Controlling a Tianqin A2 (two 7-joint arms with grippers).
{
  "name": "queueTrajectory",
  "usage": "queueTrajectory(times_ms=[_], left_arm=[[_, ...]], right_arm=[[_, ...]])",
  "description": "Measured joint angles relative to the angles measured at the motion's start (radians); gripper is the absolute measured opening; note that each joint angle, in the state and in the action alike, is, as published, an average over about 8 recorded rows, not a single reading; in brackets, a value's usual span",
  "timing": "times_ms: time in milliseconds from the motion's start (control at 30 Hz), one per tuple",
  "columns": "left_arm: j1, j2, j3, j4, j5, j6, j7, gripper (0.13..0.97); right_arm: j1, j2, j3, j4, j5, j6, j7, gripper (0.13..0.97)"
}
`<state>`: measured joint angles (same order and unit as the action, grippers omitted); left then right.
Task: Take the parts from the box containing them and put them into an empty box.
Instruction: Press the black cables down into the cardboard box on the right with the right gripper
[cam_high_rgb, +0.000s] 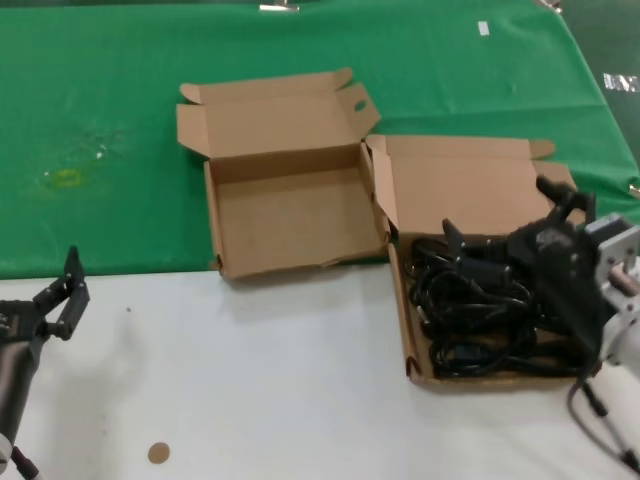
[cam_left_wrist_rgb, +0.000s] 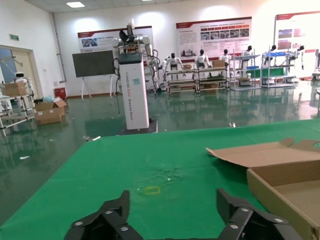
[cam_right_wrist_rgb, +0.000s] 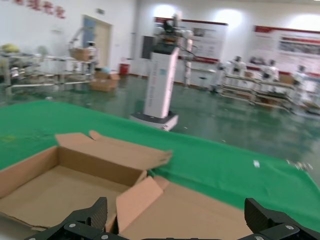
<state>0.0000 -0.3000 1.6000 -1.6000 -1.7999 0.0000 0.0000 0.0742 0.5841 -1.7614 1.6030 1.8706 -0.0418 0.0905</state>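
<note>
The middle bundle of black cables (cam_high_rgb: 533, 310) is in the full box. My right gripper needs to close on it at its end farthest from the empty box.
The box containing the parts (cam_high_rgb: 407, 330) stands at the right, its tray full of tangled black cables (cam_high_rgb: 470, 310) and its lid (cam_high_rgb: 470, 185) open at the back. The empty box (cam_high_rgb: 290, 215) lies to its left with a warped front wall and its lid folded back. My right gripper (cam_high_rgb: 500, 215) hovers open over the cables, holding nothing; its wrist view shows the gripper (cam_right_wrist_rgb: 175, 220) above the full box's lid (cam_right_wrist_rgb: 200, 215), with the empty box (cam_right_wrist_rgb: 65, 185) beyond. My left gripper (cam_high_rgb: 70, 290) rests open at the near left edge, and its wrist view shows the gripper (cam_left_wrist_rgb: 172, 200) facing the green cloth.
A green cloth (cam_high_rgb: 100, 100) covers the far half of the table, and the near half is a white surface (cam_high_rgb: 250, 380). A yellowish mark (cam_high_rgb: 65, 178) stains the cloth at the left. A small brown disc (cam_high_rgb: 158, 453) lies near the front edge.
</note>
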Motion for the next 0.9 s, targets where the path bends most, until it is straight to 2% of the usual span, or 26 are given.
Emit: queueTrajectory(times_ms=[100, 367, 400, 667, 800, 900], left_arm=[[0.000, 0.000, 0.000, 0.000, 0.000, 0.000, 0.000, 0.692], [0.000, 0.000, 0.000, 0.000, 0.000, 0.000, 0.000, 0.469], [0.000, 0.000, 0.000, 0.000, 0.000, 0.000, 0.000, 0.469], [0.000, 0.000, 0.000, 0.000, 0.000, 0.000, 0.000, 0.291], [0.000, 0.000, 0.000, 0.000, 0.000, 0.000, 0.000, 0.291], [0.000, 0.000, 0.000, 0.000, 0.000, 0.000, 0.000, 0.252]], right_arm=[[0.030, 0.070, -0.001, -0.002, -0.003, -0.071, 0.016, 0.966], [0.133, 0.243, -0.010, -0.039, -0.026, -0.325, 0.019, 0.966], [0.147, 0.262, -0.012, -0.044, -0.029, -0.362, 0.011, 0.966], [0.292, 0.376, -0.059, -0.072, -0.070, -0.662, -0.080, 0.966], [0.385, 0.406, -0.099, -0.089, -0.115, -0.797, -0.111, 0.966], [0.453, 0.417, -0.132, -0.105, -0.157, -0.886, -0.130, 0.966]])
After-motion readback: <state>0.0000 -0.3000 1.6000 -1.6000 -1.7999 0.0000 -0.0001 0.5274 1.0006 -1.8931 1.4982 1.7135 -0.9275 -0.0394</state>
